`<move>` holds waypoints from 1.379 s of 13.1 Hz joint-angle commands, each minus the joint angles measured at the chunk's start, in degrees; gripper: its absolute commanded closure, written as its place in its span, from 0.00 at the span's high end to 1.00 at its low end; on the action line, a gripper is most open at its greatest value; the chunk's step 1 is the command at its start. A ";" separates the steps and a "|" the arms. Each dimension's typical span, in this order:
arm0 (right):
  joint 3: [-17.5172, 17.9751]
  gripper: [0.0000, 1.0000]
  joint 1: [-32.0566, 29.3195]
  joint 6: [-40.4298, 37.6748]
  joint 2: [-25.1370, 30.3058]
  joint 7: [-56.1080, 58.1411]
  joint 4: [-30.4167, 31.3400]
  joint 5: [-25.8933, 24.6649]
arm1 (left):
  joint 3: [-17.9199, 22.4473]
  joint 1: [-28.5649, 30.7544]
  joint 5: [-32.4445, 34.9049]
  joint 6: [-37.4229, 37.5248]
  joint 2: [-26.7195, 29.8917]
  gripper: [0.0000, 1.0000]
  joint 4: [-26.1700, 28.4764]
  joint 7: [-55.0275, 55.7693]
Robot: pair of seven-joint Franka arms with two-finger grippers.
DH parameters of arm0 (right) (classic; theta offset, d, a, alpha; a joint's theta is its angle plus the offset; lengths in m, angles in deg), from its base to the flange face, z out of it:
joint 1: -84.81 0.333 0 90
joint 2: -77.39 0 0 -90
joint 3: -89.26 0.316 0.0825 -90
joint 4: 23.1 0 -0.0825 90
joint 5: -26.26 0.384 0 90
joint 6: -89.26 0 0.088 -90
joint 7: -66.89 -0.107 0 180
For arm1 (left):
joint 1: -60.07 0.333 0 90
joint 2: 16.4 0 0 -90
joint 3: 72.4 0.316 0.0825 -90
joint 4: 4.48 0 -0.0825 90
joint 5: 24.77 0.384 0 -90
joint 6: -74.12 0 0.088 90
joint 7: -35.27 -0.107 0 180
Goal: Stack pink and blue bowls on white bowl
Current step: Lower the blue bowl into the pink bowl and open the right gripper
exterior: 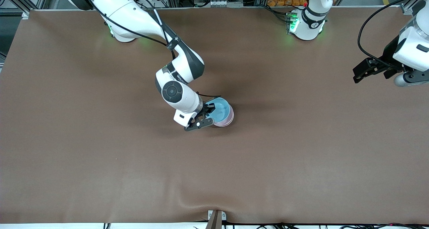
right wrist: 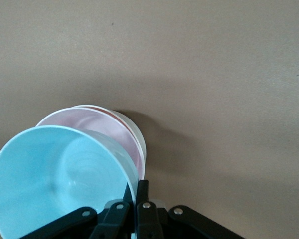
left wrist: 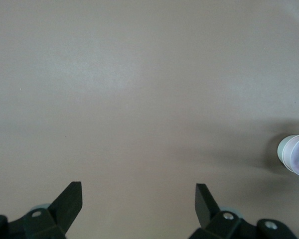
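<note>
My right gripper is to let go of the light blue bowl down inside the pink bowl (exterior: 222, 114) (right wrist: 91, 158) that is sitting in the white bowl.
My right gripper (exterior: 208, 112) is shut on the rim of the light blue bowl (exterior: 219, 110) near the middle of the table. In the right wrist view its jaws (right wrist: 137, 191) pinch the blue bowl's (right wrist: 50, 174) rim. The blue bowl sits tilted in the pink bowl (exterior: 228, 120), whose rim (right wrist: 104, 124) shows beneath it. The white bowl (right wrist: 132, 127) shows only as a thin edge under the pink one. My left gripper (exterior: 360, 73) is open and empty, waiting high over the table's left-arm end. The stack (left wrist: 295, 154) shows small in the left wrist view.
The brown table cover (exterior: 100, 162) stretches all around the stack. Both arm bases stand along the table edge farthest from the front camera. A small bracket (exterior: 216, 217) sits at the nearest edge.
</note>
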 commanded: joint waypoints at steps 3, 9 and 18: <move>-0.43 0.00 0.78 1.86 0.06 -0.94 0.19 1.08 | -0.07 0.40 -1.01 -0.42 0.91 1.00 0.58 -1.02; -0.43 0.00 1.21 4.50 -0.82 -0.94 0.19 1.08 | -0.15 0.40 -1.01 -0.42 0.99 1.00 0.58 -1.02; -0.52 1.00 1.66 5.65 -1.26 -2.17 0.10 0.91 | -0.68 -0.22 -1.01 -1.12 0.38 1.00 0.49 -0.85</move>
